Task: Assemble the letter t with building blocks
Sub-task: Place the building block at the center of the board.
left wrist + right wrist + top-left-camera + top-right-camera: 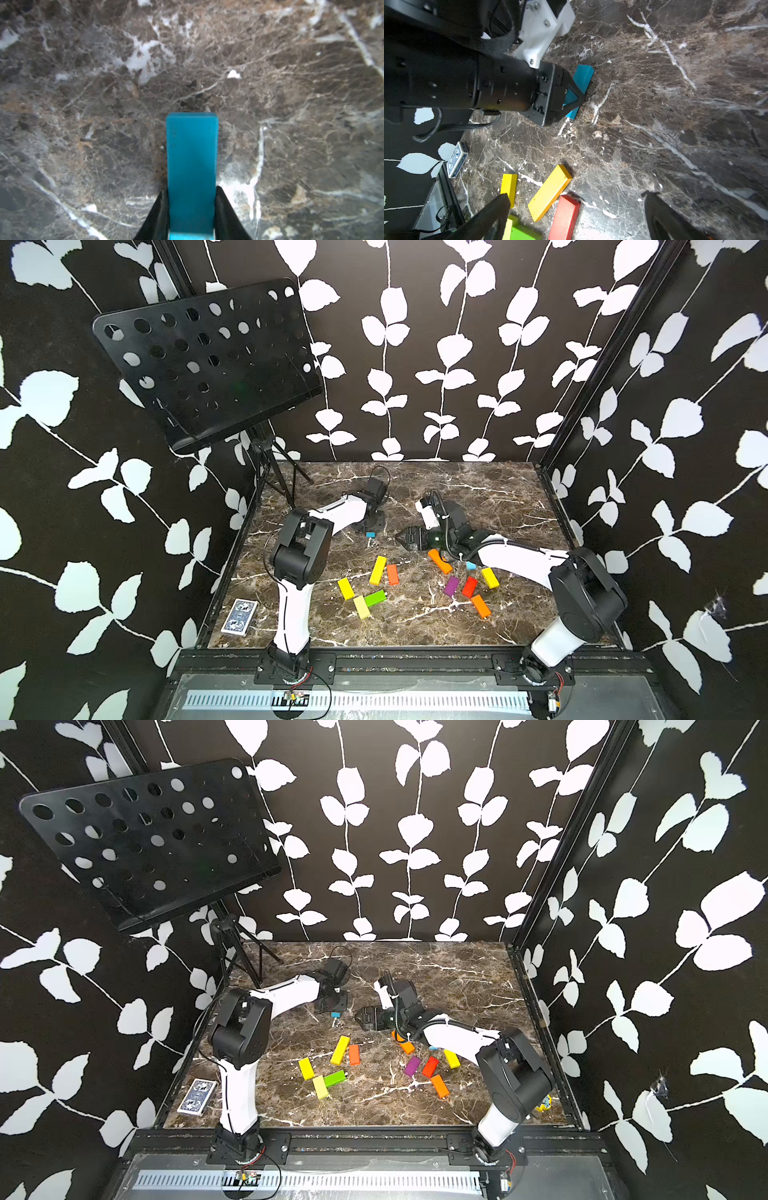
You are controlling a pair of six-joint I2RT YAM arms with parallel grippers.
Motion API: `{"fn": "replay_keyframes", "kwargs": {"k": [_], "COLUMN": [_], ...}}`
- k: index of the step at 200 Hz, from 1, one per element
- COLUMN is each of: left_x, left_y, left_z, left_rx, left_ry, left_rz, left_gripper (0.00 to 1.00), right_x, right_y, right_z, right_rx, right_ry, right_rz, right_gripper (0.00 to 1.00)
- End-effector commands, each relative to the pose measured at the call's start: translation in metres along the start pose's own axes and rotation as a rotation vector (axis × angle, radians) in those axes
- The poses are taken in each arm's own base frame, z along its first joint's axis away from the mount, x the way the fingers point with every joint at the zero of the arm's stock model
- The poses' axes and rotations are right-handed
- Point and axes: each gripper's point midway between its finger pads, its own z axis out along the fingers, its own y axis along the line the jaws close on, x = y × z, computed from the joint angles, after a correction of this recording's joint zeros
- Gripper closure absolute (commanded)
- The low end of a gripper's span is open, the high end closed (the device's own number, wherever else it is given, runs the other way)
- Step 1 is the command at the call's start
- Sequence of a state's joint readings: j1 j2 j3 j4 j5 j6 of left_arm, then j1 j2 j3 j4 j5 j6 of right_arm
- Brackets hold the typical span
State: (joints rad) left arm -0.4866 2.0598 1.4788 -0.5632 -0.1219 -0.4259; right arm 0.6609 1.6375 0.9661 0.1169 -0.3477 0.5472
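Note:
Next, my left gripper sets the blue building block, now held low at the tabletop, down and lets it go on the bare marble table (368, 533) (184, 162) behind the long yellow block.
My left gripper (371, 531) is shut on a blue building block (192, 158), held low at the tabletop at the back centre; this blue block (582, 76) also shows in the right wrist view. My right gripper (398, 536) stands open and empty just right of it, fingers (500, 205) wide apart. Loose building blocks lie scattered in front. On the left are a long yellow (378, 570), an orange (392, 574), a yellow (345, 588), a pale yellow (362, 607) and a green (375, 598). On the right are orange (439, 561), purple (451, 585), red (470, 587) and yellow (490, 577). No letter t shows.
A black music stand (208, 364) rises at the back left, its tripod on the table corner. A deck of cards (240, 616) lies at the front left edge. Black rails (557, 506) bound the marble table. A small yellow object (543, 1104) sits behind the right arm's base.

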Motion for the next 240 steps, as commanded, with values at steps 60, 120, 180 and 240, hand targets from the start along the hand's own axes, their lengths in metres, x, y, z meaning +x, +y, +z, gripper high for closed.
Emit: {"fn": "replay_keyframes", "kwargs": {"k": [60, 120, 180, 240], "left_x": [-0.004, 0.000, 0.001, 0.001], "left_y": [0.010, 0.013, 0.013, 0.013], "left_z": [0.002, 0.007, 0.009, 0.009], "left_rx": [-0.034, -0.032, -0.031, -0.030], "left_ry": [0.027, 0.042, 0.048, 0.048], "left_rz": [0.010, -0.005, -0.005, -0.002], "left_gripper": [0.74, 0.71, 0.63, 0.59], "right_x": [-0.012, -0.007, -0.006, -0.004], "right_y": [0.003, 0.002, 0.003, 0.003], "right_z": [-0.002, 0.002, 0.001, 0.000], "right_rx": [-0.033, -0.047, -0.056, -0.058], "right_ry": [-0.049, -0.041, -0.043, -0.041], "right_rz": [0.009, 0.029, 0.031, 0.031], "right_gripper": [0.01, 0.01, 0.01, 0.01]}}
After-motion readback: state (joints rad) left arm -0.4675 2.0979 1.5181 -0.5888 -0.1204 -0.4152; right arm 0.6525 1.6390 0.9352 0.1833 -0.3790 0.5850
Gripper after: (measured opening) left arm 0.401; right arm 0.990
